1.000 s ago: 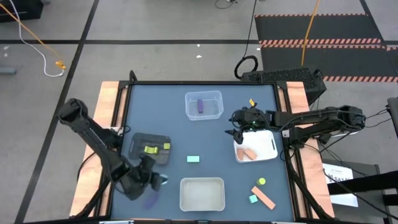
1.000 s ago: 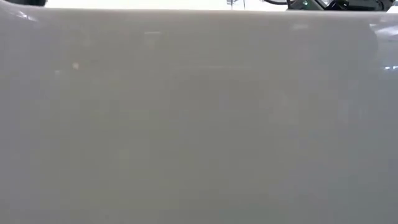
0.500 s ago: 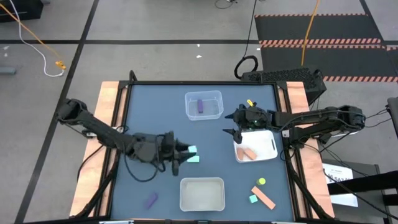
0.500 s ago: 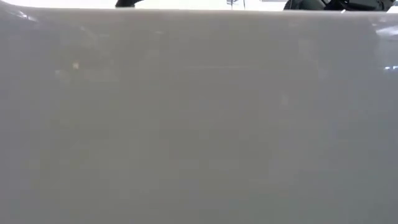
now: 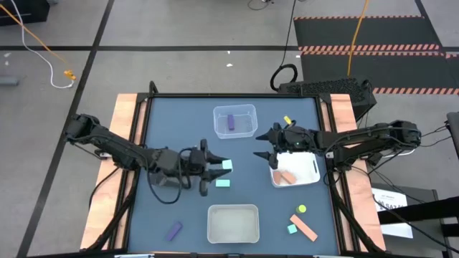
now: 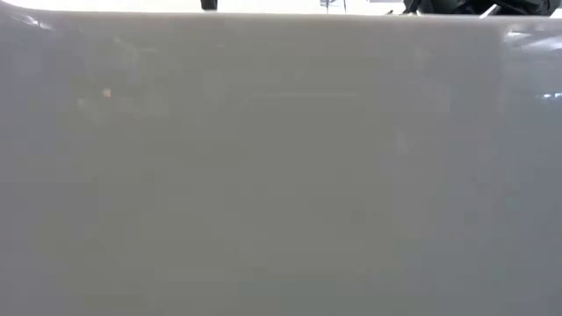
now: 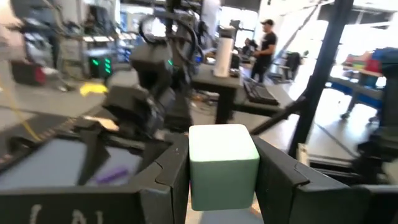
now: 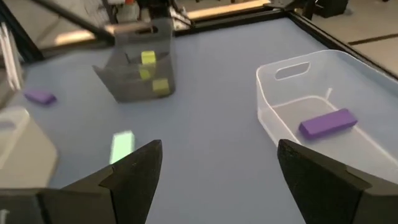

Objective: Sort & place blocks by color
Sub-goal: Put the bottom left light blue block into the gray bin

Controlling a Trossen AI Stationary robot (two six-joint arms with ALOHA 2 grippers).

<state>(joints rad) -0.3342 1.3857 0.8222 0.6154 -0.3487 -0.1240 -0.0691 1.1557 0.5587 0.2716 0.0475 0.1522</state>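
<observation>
Next, I let go of the light teal cube with my left gripper inside the near gray tray (image 5: 229, 233), close to the tray's near side. The cube now hangs over the table's middle.
My left gripper (image 5: 221, 167) hangs over the table's middle, pointing right, shut on a light teal cube (image 7: 222, 155). A flat teal block (image 5: 222, 183) lies on the table just near of it. My right gripper (image 5: 262, 145) is open and empty beside the white tray (image 5: 313, 163), which holds salmon blocks (image 5: 287, 176). A purple bar (image 5: 231, 122) lies in the far clear tray (image 5: 251, 109). A loose purple block (image 5: 174, 230) rests near the left front. Yellow-green blocks (image 8: 148, 58) sit in the dark gray see-through plastic tray (image 8: 134, 68). My left gripper pinches the teal cube (image 7: 222, 186) between its two fingers (image 7: 168, 177), one on each opposite side face. The fingers come level, pointing toward the table's right. The cube is lifted clear of the table and sits upright at the fingers' free ends.
A gray tray (image 5: 233, 209) stands at the near middle; its wall fills the low view (image 6: 281, 175). A yellow-green cylinder (image 5: 302, 209), a teal cube (image 5: 292, 229) and an orange bar (image 5: 305, 228) lie near the right front. A yellow part sticks out at the far side of my right gripper.
My left gripper has swung from the table's near left part toward the middle and far side, turning to point right, with the teal cube in its fingers. The loose purple block stayed where it was. My right gripper has crept slightly toward the left.
</observation>
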